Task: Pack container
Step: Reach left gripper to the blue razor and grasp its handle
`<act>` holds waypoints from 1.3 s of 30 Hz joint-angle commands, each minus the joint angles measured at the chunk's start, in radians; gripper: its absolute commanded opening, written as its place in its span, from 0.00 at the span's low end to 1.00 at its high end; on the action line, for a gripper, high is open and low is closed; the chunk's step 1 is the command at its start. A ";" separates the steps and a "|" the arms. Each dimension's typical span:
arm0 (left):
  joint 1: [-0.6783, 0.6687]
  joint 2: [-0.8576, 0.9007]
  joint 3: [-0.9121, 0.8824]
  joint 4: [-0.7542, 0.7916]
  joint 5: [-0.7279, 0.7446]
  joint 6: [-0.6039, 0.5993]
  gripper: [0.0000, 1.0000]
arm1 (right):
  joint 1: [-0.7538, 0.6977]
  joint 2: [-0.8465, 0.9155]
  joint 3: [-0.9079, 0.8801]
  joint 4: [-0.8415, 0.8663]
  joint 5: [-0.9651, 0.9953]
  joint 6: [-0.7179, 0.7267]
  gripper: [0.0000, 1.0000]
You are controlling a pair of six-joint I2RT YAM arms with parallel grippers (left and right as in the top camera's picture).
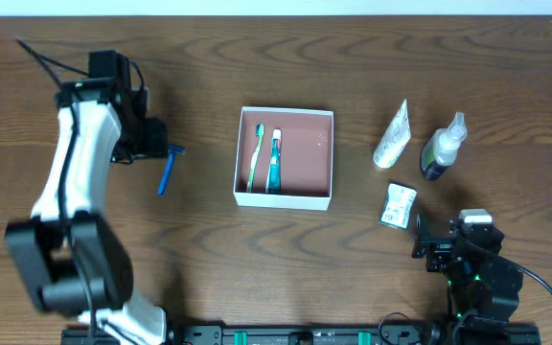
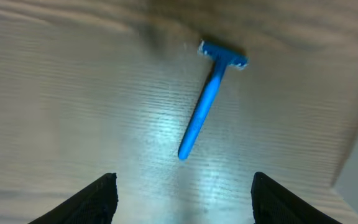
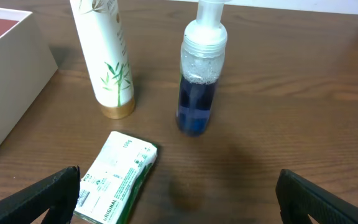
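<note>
Next, I move my left gripper to the middle of the blue razor's handle (image 1: 168,172) (image 2: 203,108) and close it there.
The container (image 1: 326,117) is a shallow white-walled box with a pink-brown inside at the table's middle; it holds a green toothbrush (image 1: 256,153) and a toothpaste tube (image 1: 274,161). Its wall shows at the left of the right wrist view (image 3: 11,87). A blue razor (image 1: 168,171) lies left of it and also shows in the left wrist view (image 2: 204,106). My left gripper (image 2: 182,186) is open above the table beside the razor, empty. My right gripper (image 3: 179,193) is open and empty, near a white-green soap packet (image 3: 120,174).
A white bamboo-print tube (image 1: 392,136), also in the right wrist view (image 3: 104,56), and a blue pump bottle (image 1: 443,149), also seen there (image 3: 197,81), stand right of the container. The soap packet (image 1: 399,205) lies in front of them.
</note>
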 commanded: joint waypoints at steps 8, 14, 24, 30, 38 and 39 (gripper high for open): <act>0.001 0.217 -0.004 0.048 0.055 0.080 0.64 | -0.006 -0.004 -0.002 -0.001 -0.004 -0.013 0.99; 0.001 0.264 -0.004 0.058 0.055 0.084 0.45 | -0.006 -0.004 -0.002 -0.001 -0.004 -0.013 0.99; 0.001 0.292 -0.004 0.061 0.055 0.087 0.36 | -0.006 -0.004 -0.002 -0.001 -0.004 -0.013 0.99; 0.001 0.292 -0.024 0.075 0.054 0.091 0.36 | -0.006 -0.004 -0.002 -0.001 -0.004 -0.013 0.99; 0.001 0.292 -0.043 0.084 0.055 0.090 0.30 | -0.006 -0.004 -0.002 -0.001 -0.004 -0.013 0.99; 0.001 0.292 -0.043 0.082 0.055 0.090 0.29 | -0.006 -0.004 -0.002 -0.001 -0.004 -0.013 0.99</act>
